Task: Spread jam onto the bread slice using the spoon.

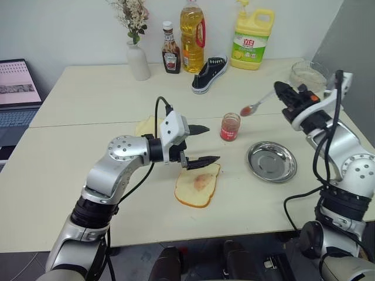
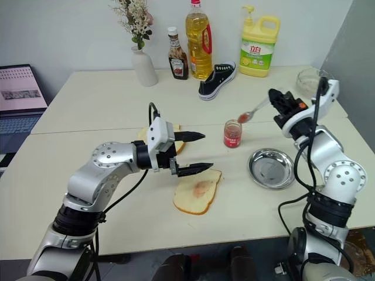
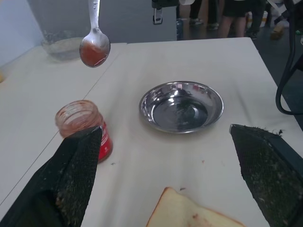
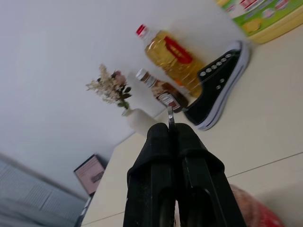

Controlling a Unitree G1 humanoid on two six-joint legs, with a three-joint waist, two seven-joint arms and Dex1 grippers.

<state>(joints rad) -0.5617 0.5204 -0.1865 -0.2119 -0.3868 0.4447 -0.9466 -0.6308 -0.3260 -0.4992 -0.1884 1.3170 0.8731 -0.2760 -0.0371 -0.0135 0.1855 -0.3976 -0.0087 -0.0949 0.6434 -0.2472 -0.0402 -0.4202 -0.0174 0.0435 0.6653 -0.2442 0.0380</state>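
The spoon, now held raised beside the jar, will drop from my right gripper into the round steel dish (image 1: 285,160), handle over the dish's rim away from the bread.
The bread slice (image 1: 197,185) lies flat near the table's front, with a faint red smear at its middle. My left gripper (image 1: 205,144) hovers open just above the slice's far end, pointing toward the jam jar (image 1: 229,126), and holds nothing. The left wrist view looks past those spread fingers (image 3: 75,175) at the jar (image 3: 83,124). My right gripper (image 1: 280,89) is raised to the right of the jar and is shut on the handle of the spoon (image 1: 256,106). The spoon's bowl (image 3: 94,47) carries red jam and hangs in the air above and right of the jar.
A round steel dish (image 1: 272,161) sits right of the bread. Plain slices (image 1: 147,124) lie behind my left arm. Along the back stand a vase (image 1: 138,58), sauce bottle (image 1: 171,56), oil bottle (image 1: 193,36), shoe (image 1: 210,73), detergent (image 1: 252,40) and glass bowl (image 1: 309,74). A laptop (image 1: 17,88) is far left.
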